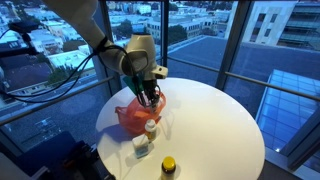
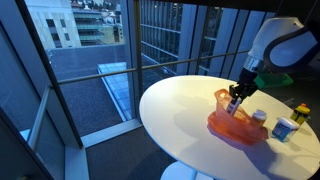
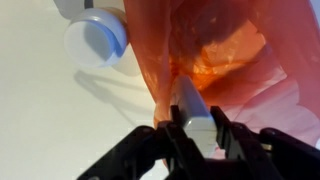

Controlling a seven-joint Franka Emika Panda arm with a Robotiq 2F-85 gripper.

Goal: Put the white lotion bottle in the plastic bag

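The white lotion bottle will be released from my gripper inside the orange plastic bag that lies next to the white capped jar.
My gripper [image 3: 194, 130] is shut on the white lotion bottle [image 3: 193, 108], which points down into the mouth of the orange-red plastic bag [image 3: 225, 55]. In both exterior views the gripper [image 1: 150, 98] [image 2: 235, 100] hangs just over the bag [image 1: 130, 118] [image 2: 235, 128] on the round white table [image 1: 210, 120] [image 2: 180, 115]. The bottle's lower end is between the bag's folds.
A white capped jar [image 3: 97, 42] stands next to the bag; it also shows in both exterior views [image 1: 151, 128] [image 2: 259, 117]. A small tub [image 1: 141, 146] [image 2: 284, 129] and a dark bottle with a yellow cap [image 1: 168, 166] [image 2: 301, 113] stand nearby. Glass windows surround the table.
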